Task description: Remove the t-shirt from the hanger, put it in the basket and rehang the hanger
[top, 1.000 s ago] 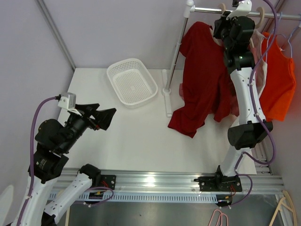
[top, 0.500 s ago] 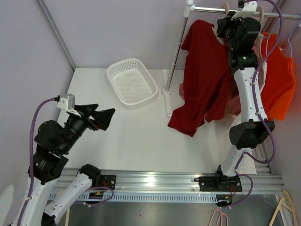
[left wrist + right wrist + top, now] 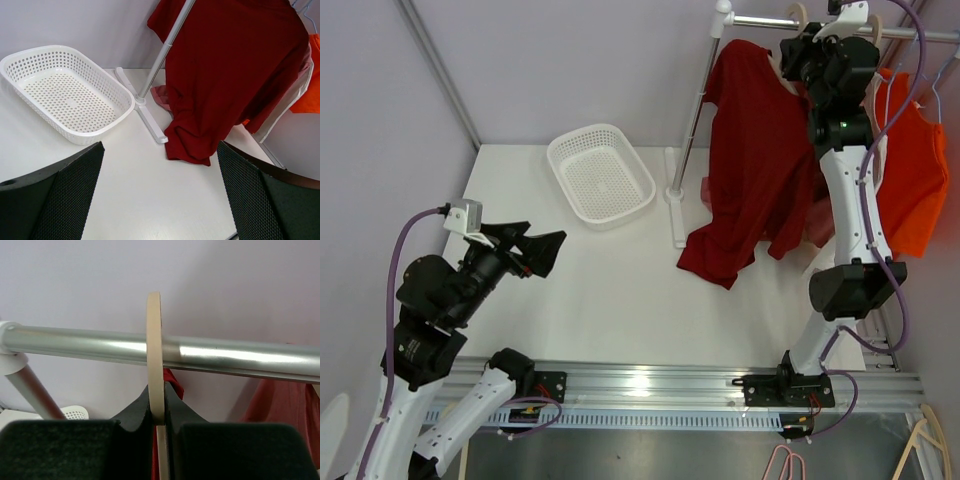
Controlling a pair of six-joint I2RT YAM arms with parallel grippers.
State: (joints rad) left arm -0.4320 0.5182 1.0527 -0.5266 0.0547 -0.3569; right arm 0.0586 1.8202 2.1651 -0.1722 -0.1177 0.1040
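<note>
The dark red t-shirt's hem is trailing on the table. Next, my left gripper goes to the dark red t-shirt's lower part point(image 3: 708, 259) point(image 3: 188, 144), near that hem, and closes there.
A dark red t-shirt point(image 3: 752, 160) hangs on a pale wooden hanger point(image 3: 798, 20) hooked over the metal rail point(image 3: 770, 22); its hem trails on the table. It also shows in the left wrist view point(image 3: 227, 70). My right gripper point(image 3: 804, 58) is high at the rail, shut on the hanger's hook point(image 3: 156, 365), which loops over the rail point(image 3: 225, 354). My left gripper point(image 3: 542, 250) is open and empty, high over the table's left side, well away from the shirt; its fingers point(image 3: 55, 195) frame the left wrist view.
A white perforated basket point(image 3: 600, 175) sits at the back left of the table. The rack's upright pole point(image 3: 695, 110) and white foot point(image 3: 677, 205) stand beside it. An orange garment point(image 3: 912, 160) and a pinkish one hang to the right. Spare hangers point(image 3: 920, 440) lie at bottom right.
My right gripper has risen and shifted right along the rail with the hanger; the red shirt has swung slightly with it. The left arm has not moved.
</note>
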